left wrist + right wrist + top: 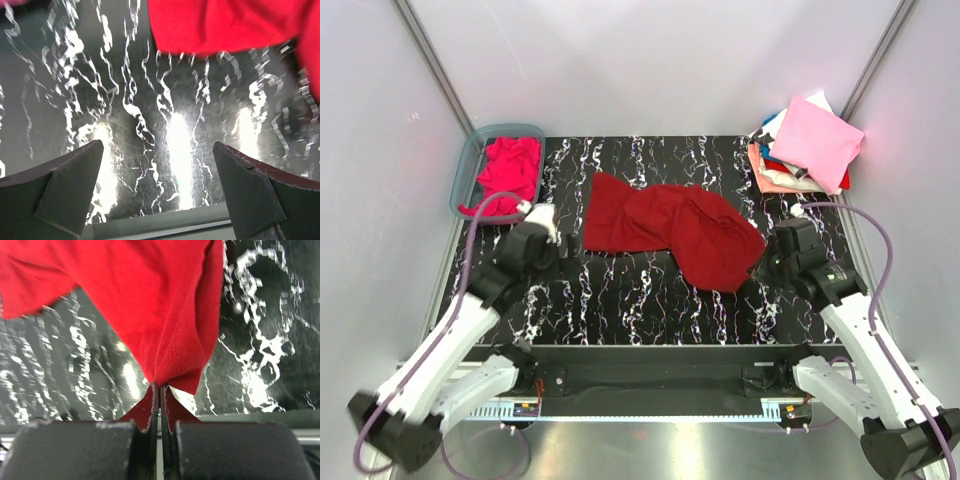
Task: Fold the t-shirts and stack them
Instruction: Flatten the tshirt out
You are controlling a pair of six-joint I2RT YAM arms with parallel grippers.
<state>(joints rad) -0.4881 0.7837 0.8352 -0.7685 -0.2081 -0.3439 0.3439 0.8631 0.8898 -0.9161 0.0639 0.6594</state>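
Note:
The red t-shirt is bunched with only one end in the robot's right gripper, so the left gripper will take its loose end (596,222) and spread the t-shirt before folding.
A dark crimson red t-shirt (665,228) lies crumpled on the black marbled table (620,300). My right gripper (767,262) is shut on the shirt's right edge; in the right wrist view the red cloth (150,305) hangs pinched between the closed fingertips (161,386). My left gripper (552,228) is open and empty just left of the shirt; in the left wrist view its gripper (157,165) has fingers wide apart over bare table, the red shirt (225,25) beyond. A magenta-pink shirt (508,165) lies in the tub. Folded shirts (810,145) are stacked back right, pale pink on top.
A translucent blue-grey plastic tub (470,155) stands at the back left. Grey walls enclose the table on three sides. A metal rail (640,370) runs along the near edge between the arm bases.

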